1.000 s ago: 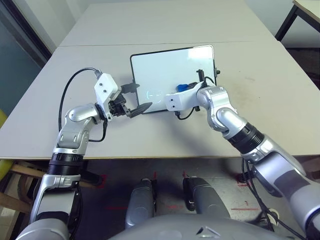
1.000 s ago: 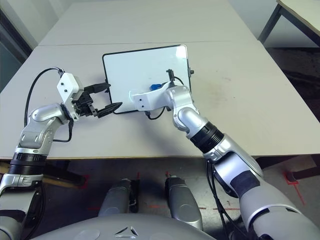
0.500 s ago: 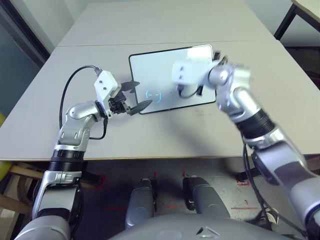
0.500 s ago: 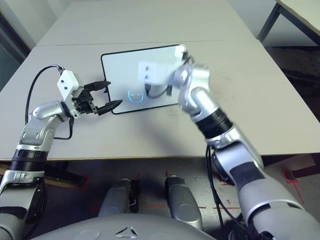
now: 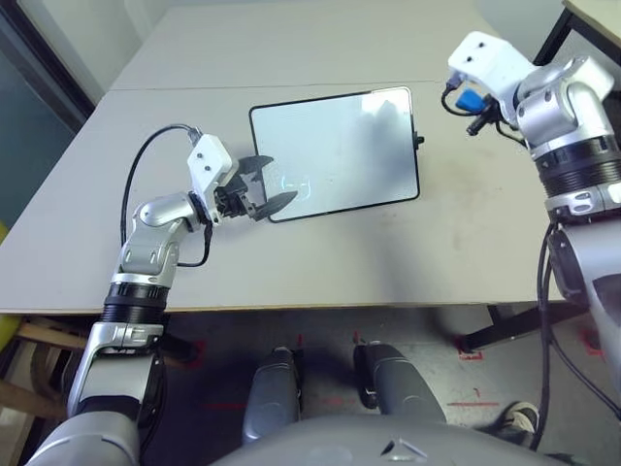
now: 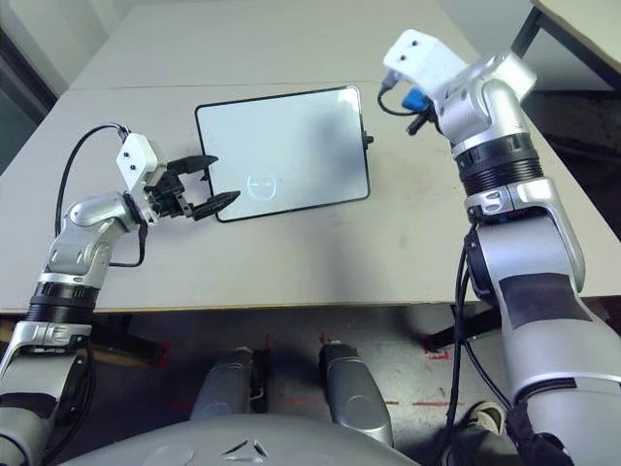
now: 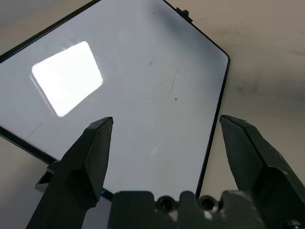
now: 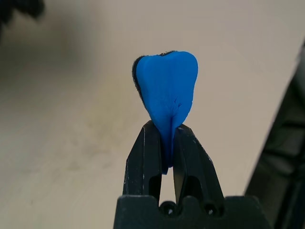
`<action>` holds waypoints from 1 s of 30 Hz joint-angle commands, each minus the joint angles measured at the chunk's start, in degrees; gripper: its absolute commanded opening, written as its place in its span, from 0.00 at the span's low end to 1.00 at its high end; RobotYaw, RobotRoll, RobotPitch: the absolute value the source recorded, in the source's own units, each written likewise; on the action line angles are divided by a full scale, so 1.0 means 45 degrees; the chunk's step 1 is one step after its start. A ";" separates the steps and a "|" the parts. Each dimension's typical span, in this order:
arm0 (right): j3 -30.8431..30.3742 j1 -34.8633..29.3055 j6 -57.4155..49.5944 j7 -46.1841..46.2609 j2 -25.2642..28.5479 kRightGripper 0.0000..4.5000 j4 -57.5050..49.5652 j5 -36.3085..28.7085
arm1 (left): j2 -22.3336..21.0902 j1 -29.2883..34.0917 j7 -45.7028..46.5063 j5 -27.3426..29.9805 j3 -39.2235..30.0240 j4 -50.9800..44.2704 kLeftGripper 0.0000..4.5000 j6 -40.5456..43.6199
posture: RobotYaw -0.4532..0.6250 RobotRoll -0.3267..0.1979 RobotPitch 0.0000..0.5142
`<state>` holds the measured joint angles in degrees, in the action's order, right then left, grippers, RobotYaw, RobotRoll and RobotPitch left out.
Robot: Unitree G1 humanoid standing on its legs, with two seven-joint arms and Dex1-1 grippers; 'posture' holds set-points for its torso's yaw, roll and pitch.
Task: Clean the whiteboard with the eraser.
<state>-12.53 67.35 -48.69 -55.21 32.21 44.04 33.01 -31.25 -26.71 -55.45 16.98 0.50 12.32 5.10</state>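
Observation:
Next, my right gripper puts the blue eraser down on the bare tabletop (image 5: pixel 471 181) next to the whiteboard, near the whiteboard's black knob.
The whiteboard (image 5: pixel 335 150) lies flat on the middle of the grey table, with a faint bluish mark (image 5: pixel 291 182) near its front left part. My left gripper (image 5: pixel 267 184) is open at the board's front left corner, its fingers spread over that edge; the left wrist view looks across the board (image 7: pixel 143 95) between the two fingers (image 7: pixel 90 152). My right gripper (image 5: pixel 473 105) is raised high to the right of the board, well off its surface. It is shut on the blue eraser (image 8: pixel 167 95), pinched at its waist and sticking out beyond the fingertips.
A second grey table (image 5: pixel 310 39) joins at the back along a seam. A dark table leg (image 5: pixel 553 44) stands at the far right. The table's front edge (image 5: pixel 291 309) runs close to my body, and bare tabletop (image 5: pixel 475 214) lies right of the board.
My right arm lifted off the board with the eraser and swung up and to the right. The left gripper stayed open at the board's front left corner.

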 commanded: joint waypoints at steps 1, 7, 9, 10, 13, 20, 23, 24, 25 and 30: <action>0.0247 0.0390 -0.0358 0.0153 0.0072 0.03 0.1699 -0.0917 | 0.0030 -0.0150 -0.0062 -0.0165 0.0066 0.0127 1.00 -0.0112 | 0.24 0.62 0.15; -0.0353 0.0386 0.0537 0.1013 -0.0024 0.03 0.3481 -0.1320 | -0.0017 -0.0052 -0.0071 -0.0160 0.0038 0.0052 1.00 -0.0097 | 0.25 0.62 0.17; -0.0552 0.0367 0.0705 0.1119 -0.0173 0.03 0.3693 -0.1398 | -0.0027 0.0025 -0.0065 -0.0168 0.0062 -0.0042 1.00 -0.0068 | 0.25 0.62 0.17; -0.0590 0.0372 0.0745 0.1209 -0.0252 0.03 0.3816 -0.1465 | -0.0022 0.0060 -0.0056 -0.0158 0.0069 -0.0105 1.00 -0.0041 | 0.25 0.62 0.18; -0.0599 0.0364 0.0809 0.1459 -0.0492 0.03 0.4239 -0.1693 | -0.0029 0.0106 -0.0058 -0.0144 0.0072 -0.0171 1.00 -0.0003 | 0.25 0.62 0.18; -0.0367 0.0338 0.0840 0.2100 -0.0999 0.03 0.5184 -0.2287 | -0.0138 0.0158 -0.0114 -0.0118 0.0044 -0.0277 1.00 0.0076 | 0.26 0.62 0.19; -0.0112 0.0369 0.0785 0.2681 -0.1147 0.11 0.5548 -0.2653 | -0.0170 0.0166 -0.0119 -0.0114 0.0046 -0.0316 1.00 0.0106 | 0.26 0.62 0.19; -0.0050 0.0381 0.0772 0.2829 -0.1185 0.20 0.5636 -0.2755 | -0.0180 0.0172 -0.0119 -0.0113 0.0046 -0.0330 1.00 0.0113 | 0.26 0.62 0.19; 0.0076 0.0421 0.0737 0.3045 -0.1228 0.26 0.5688 -0.2898 | -0.0189 0.0180 -0.0118 -0.0109 0.0039 -0.0332 1.00 0.0114 | 0.27 0.62 0.19; 0.0452 0.0757 0.0562 0.3369 -0.1258 0.70 0.5480 -0.3406 | -0.0260 0.0219 -0.0090 -0.0110 -0.0021 -0.0332 1.00 0.0119 | 0.27 0.62 0.17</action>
<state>-11.45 69.41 -45.39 -39.98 26.65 68.72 18.83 -31.80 -26.31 -55.51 16.87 0.51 11.84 5.24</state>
